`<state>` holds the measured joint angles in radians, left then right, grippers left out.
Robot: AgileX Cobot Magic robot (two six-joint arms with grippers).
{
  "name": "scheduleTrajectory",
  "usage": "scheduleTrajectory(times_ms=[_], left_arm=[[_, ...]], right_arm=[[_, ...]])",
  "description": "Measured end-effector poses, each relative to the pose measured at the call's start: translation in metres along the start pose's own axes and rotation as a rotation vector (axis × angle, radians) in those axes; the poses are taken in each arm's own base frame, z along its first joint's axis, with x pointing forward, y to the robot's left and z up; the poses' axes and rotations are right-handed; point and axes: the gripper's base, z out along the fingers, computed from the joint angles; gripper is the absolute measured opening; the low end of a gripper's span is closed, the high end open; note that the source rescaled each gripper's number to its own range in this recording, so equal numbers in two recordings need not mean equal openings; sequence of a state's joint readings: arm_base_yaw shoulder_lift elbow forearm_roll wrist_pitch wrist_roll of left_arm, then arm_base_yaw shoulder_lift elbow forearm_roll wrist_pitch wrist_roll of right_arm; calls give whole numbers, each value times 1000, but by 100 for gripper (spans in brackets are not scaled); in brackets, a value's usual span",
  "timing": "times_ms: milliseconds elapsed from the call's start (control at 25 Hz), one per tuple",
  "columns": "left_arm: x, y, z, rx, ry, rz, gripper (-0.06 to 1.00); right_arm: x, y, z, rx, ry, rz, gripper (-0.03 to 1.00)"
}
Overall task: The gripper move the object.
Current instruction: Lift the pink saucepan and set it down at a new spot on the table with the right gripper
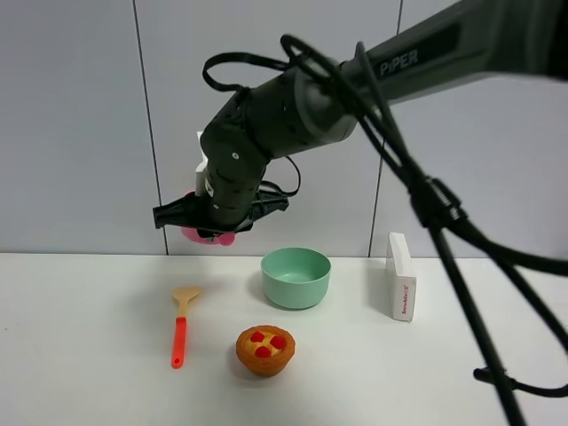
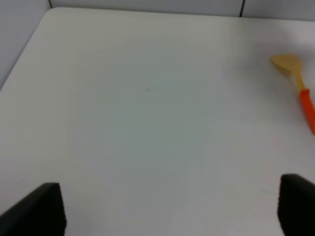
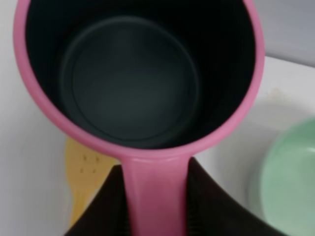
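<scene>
The robot's right gripper will set the pink saucepan down on the table (image 1: 216, 279) between the spatula's head and the mint-green bowl.
The pink toy saucepan (image 3: 138, 73) has a dark inside and a straight pink handle (image 3: 156, 196). My right gripper (image 3: 156, 206) is shut on that handle, with the pan upright. In the exterior high view the right gripper (image 1: 217, 222) holds the pan (image 1: 206, 235) in the air near the back wall, above the spatula and left of the mint-green bowl; only a bit of pink shows under the claw. My left gripper (image 2: 167, 211) is open and empty over bare white table; only its two black fingertips (image 2: 42, 209) show.
On the white table (image 1: 80, 337) lie an orange-handled wooden spatula (image 1: 181, 324), a mint-green bowl (image 1: 295, 277), a toy fruit tart (image 1: 264, 350) and a white box (image 1: 401, 276) standing at the right. The right arm's cable (image 1: 461, 266) hangs across the right side.
</scene>
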<state>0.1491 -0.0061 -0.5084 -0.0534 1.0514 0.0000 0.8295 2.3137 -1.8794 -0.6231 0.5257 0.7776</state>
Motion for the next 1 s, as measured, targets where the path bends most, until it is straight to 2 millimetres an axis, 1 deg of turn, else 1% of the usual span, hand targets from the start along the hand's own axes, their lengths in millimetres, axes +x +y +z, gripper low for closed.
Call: scheduleTrajectory(times_ms=[80, 200, 360, 440, 680, 1000], left_arm=[[0, 0, 0, 0, 0, 0, 100], [0, 0, 0, 0, 0, 0, 100], [0, 0, 0, 0, 0, 0, 100], [0, 0, 0, 0, 0, 0, 100], [0, 0, 0, 0, 0, 0, 100], [0, 0, 0, 0, 0, 0, 100]], right_arm=[[1, 2, 10, 9, 3, 12, 0], [4, 3, 23, 47, 15, 76, 0], [12, 2, 36, 81, 26, 160, 0], [14, 2, 39, 88, 28, 181, 0], [14, 0, 41, 98, 12, 177, 0], [32, 2, 61, 89, 38, 156, 0]])
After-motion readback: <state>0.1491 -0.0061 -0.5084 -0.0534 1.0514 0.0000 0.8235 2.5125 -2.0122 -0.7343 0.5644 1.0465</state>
